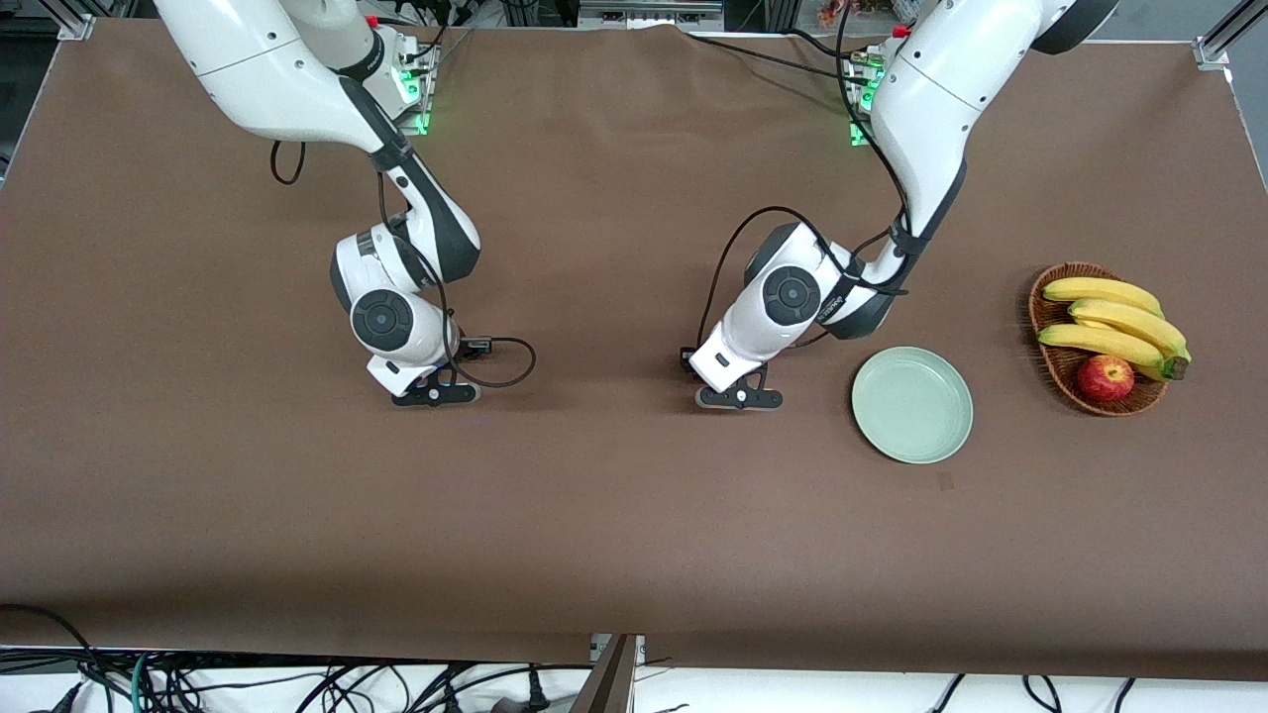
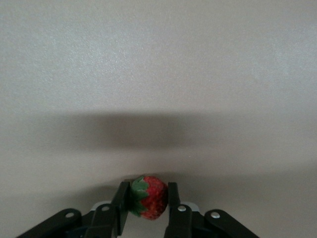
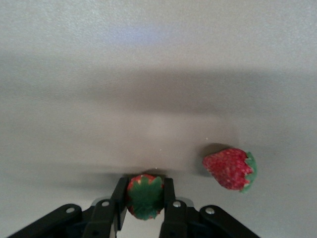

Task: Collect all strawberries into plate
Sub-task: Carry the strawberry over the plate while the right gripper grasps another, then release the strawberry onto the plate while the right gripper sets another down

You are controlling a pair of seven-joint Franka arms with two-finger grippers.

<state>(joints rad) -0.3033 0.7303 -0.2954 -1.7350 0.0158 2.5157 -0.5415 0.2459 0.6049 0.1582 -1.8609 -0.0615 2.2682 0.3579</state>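
Observation:
Next, my left gripper releases the strawberry so that it comes to rest near the middle of the pale green plate [image 1: 914, 420].
My left gripper [image 1: 738, 398] is low over the brown table, beside the pale green plate [image 1: 911, 403] on the side toward the right arm's end. In the left wrist view the gripper [image 2: 146, 191] is shut on a strawberry [image 2: 149, 198]. My right gripper [image 1: 436, 393] is low over the table toward the right arm's end. In the right wrist view it [image 3: 145, 188] is shut on a second strawberry [image 3: 145, 197], cap up. A third strawberry [image 3: 229, 168] lies on the table close beside it. No strawberry shows in the front view. The plate holds nothing.
A brown wicker basket [image 1: 1055, 371] with bananas [image 1: 1114, 322] and a red apple [image 1: 1106, 377] stands toward the left arm's end, beside the plate. Cables hang along the table's front edge.

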